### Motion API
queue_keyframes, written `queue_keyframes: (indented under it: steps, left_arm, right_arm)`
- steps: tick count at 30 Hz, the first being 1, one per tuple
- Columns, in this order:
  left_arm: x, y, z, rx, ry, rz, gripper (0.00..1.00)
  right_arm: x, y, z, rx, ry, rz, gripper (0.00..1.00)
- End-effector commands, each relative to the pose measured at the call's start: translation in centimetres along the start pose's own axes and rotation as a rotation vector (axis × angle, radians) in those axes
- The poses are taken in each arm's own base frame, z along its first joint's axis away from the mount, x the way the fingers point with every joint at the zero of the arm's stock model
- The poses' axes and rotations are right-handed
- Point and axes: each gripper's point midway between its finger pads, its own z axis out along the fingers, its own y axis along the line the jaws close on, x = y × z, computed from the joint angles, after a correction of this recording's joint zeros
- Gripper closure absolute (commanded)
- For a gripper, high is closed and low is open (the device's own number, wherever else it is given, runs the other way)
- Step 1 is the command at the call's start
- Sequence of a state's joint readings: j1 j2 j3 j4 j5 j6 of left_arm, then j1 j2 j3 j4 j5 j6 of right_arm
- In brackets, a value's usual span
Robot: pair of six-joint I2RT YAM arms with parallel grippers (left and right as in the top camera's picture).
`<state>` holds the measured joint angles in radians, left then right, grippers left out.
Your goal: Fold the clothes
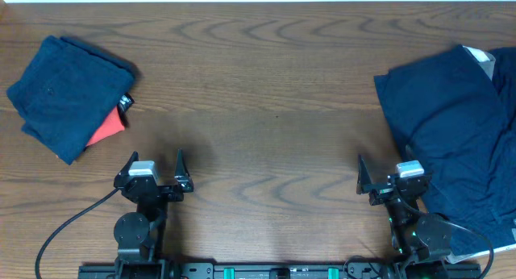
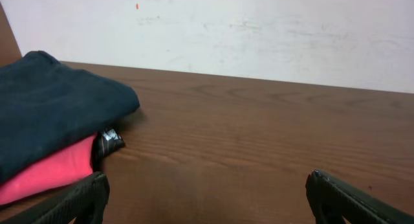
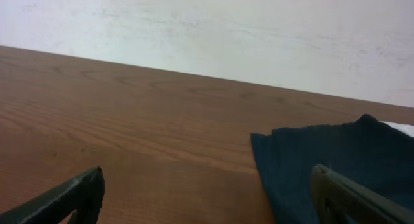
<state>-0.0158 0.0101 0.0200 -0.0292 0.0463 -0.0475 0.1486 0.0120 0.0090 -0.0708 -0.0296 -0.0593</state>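
Note:
The unfolded navy pile has an edge (image 1: 389, 122) (image 3: 264, 179) that faces the folded navy garment. My right gripper should close on that edge, a bit nearer than the pile's far corner.
A folded navy garment (image 1: 64, 92) lies at the far left on top of a folded red one (image 1: 107, 128); both also show in the left wrist view, navy (image 2: 45, 107) over red (image 2: 45, 172). An unfolded pile of dark navy clothes (image 1: 455, 126) lies at the right, and its edge shows in the right wrist view (image 3: 317, 159). My left gripper (image 1: 155, 168) is open and empty near the front edge; its fingers frame bare wood (image 2: 204, 198). My right gripper (image 1: 385, 172) is open and empty, just left of the navy pile, its fingers wide apart (image 3: 207, 195).
The wooden table (image 1: 258, 110) runs between the two piles. A white wall (image 2: 259, 30) stands behind the far edge. A white label or cloth (image 1: 481, 56) peeks out at the top of the right pile. Black cables (image 1: 56, 231) trail by the left arm base.

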Motion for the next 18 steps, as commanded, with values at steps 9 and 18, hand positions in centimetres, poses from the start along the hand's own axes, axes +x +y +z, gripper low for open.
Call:
queue_keyframes:
  steps: [9,18]
  left_arm:
    - [1.51,0.38,0.07,-0.015,0.045,0.013,0.02]
    - [1.49,0.65,0.07,-0.030,0.044,0.021,0.02]
  right_arm:
    - [0.08,0.19,-0.01,-0.006,-0.001,-0.010,0.01]
    - [0.08,0.19,-0.01,-0.006,-0.001,-0.010,0.01]
